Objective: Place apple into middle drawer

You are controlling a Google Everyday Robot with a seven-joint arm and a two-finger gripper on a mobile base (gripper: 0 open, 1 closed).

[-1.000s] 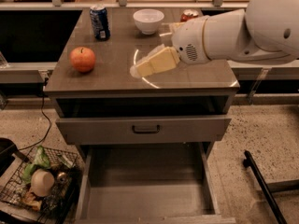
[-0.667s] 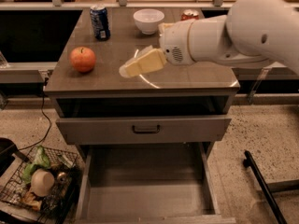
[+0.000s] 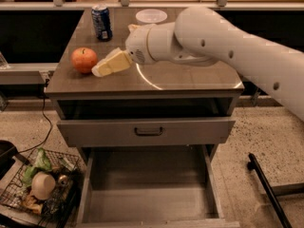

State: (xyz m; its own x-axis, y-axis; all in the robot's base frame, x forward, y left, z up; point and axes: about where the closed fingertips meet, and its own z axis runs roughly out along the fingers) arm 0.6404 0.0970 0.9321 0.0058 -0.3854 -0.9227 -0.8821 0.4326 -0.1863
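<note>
The next place for my gripper to close is around the middle of the red-orange apple (image 3: 83, 60) near the blue soda can.
The apple (image 3: 84, 60) is red-orange and sits on the left part of the grey cabinet top (image 3: 190, 77). My gripper (image 3: 98, 71), cream-coloured at the end of the big white arm (image 3: 223, 44), is low over the top. Its tip is right beside the apple's right side, touching it or nearly so. The middle drawer (image 3: 147, 198) is pulled out below, a wide shallow grey box with a bare floor. Above it is a shut drawer front with a dark handle (image 3: 148, 131).
A blue soda can (image 3: 101, 22) and a white bowl (image 3: 151, 16) stand at the back of the cabinet top. A wire basket (image 3: 40, 186) with odds and ends sits on the floor at the left. A black bar (image 3: 266, 189) lies on the floor at the right.
My arm has swung left across the cabinet top, and the gripper tip has moved from the middle of the top to right beside the apple. The apple has not moved.
</note>
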